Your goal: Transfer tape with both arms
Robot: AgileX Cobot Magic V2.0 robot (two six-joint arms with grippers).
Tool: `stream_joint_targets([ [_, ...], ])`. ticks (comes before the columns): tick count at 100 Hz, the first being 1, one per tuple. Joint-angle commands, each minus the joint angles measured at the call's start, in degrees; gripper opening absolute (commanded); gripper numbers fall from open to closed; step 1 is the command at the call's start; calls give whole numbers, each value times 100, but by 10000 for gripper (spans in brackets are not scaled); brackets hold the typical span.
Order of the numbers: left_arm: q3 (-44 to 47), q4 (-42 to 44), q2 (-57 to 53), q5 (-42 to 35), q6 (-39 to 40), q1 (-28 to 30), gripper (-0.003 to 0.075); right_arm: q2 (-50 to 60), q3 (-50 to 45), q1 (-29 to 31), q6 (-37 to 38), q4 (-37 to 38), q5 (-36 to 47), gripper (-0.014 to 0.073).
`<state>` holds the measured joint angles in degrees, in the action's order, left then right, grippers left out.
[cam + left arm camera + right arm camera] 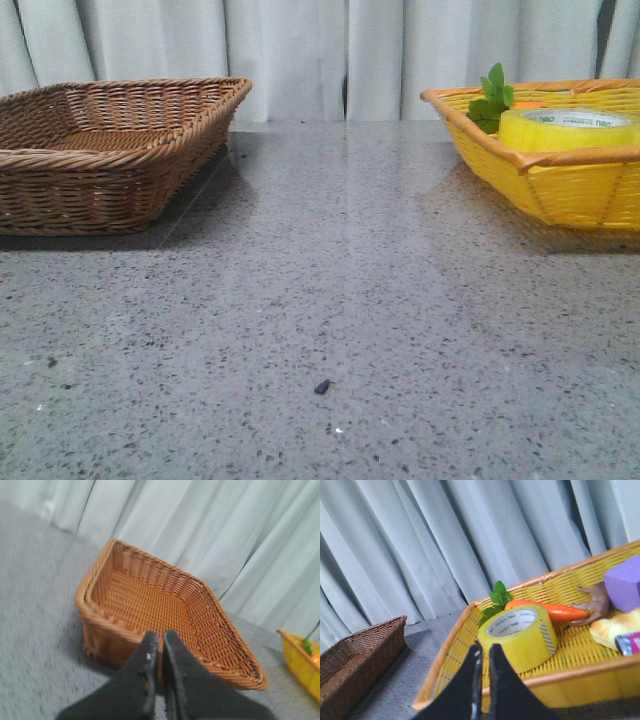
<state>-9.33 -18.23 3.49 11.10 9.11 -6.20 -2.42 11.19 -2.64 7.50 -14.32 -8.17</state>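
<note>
The robot's right gripper should next go to the yellow tape and close across the tape's side [511, 120] [484, 634] that faces the brown wicker basket.
The yellow tape [566, 129] lies flat in the yellow basket [560, 185] at the right of the table, next to an orange carrot with green leaves [493, 98]. In the right wrist view the tape [518, 637] lies just beyond my right gripper [485, 650], which is shut and empty, outside the basket's near rim. My left gripper [161, 640] is shut and empty, in front of the brown wicker basket [165, 610]. Neither gripper shows in the front view.
The brown wicker basket [110, 150] stands at the left. The yellow basket [555, 680] also holds the carrot [550, 611], a purple block [623, 583], a brown thing [594, 605] and a pale yellow packet [615, 630]. A small dark speck [321, 386] lies on the grey table.
</note>
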Motion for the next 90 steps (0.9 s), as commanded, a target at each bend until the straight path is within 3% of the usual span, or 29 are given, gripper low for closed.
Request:
stream_joint_targets([
  [1,-693,652,498,-88,1,-44,-18,-550,687,21,-47,93,-66,-55],
  [9,-1132,903,1011,90,1,-44,25,-1062,1185,21,-47,300,-358,-33],
  [14,-1374,903,1300,132,1,-44,118,-1400,1558,21,-127,325,-522,13],
  [24,-1824,903,1832,380,1,-44,326,-2109,2253,21,-517,325,-1015,193],
  [31,-2074,861,2097,591,1,-90,402,-2583,2773,21,-600,325,-1483,318],
  [40,-2221,861,2192,565,1,-315,405,-3154,3501,10,-1088,272,-2130,395],
  [72,-2247,884,2205,406,-260,-1019,384,-5851,6491,-12,-1345,174,-4829,394],
  [90,-2237,884,2268,406,-260,-1042,384,-7271,7515,-531,-1465,286,-5404,394],
])
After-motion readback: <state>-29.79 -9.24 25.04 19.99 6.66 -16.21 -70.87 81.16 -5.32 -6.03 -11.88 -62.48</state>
